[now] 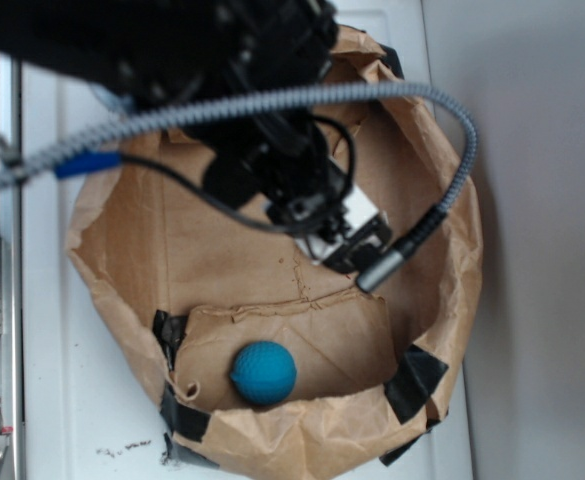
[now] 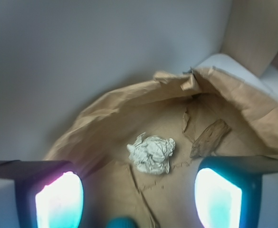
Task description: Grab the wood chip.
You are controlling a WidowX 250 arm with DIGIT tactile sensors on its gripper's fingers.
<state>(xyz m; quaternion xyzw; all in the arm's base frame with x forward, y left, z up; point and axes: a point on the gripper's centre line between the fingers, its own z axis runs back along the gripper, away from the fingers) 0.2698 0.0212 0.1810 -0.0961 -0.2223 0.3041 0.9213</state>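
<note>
The wood chip's long sides (image 1: 342,152) (image 2: 208,139), beside the loose paper flap, should be where my gripper goes next and closes, with one end sticking out.
In the wrist view the wood chip (image 2: 210,137) lies on the brown paper floor of the bag, a dark-brown rough sliver just beyond my right finger. My gripper (image 2: 139,199) is open, its two glowing pads (image 2: 58,202) wide apart with bare paper and part of a blue ball between them. A crumpled white paper wad (image 2: 151,153) sits ahead of the gap, left of the chip. In the exterior view the gripper (image 1: 352,245) hangs inside the bag near its right wall, and the arm hides the chip.
The open paper bag (image 1: 122,260) has raised, ragged walls patched with black tape (image 1: 412,380). A blue textured ball (image 1: 263,372) rests in the bag's near part. A grey braided cable (image 1: 442,190) loops over the right wall. A loose paper flap (image 2: 186,121) stands by the chip.
</note>
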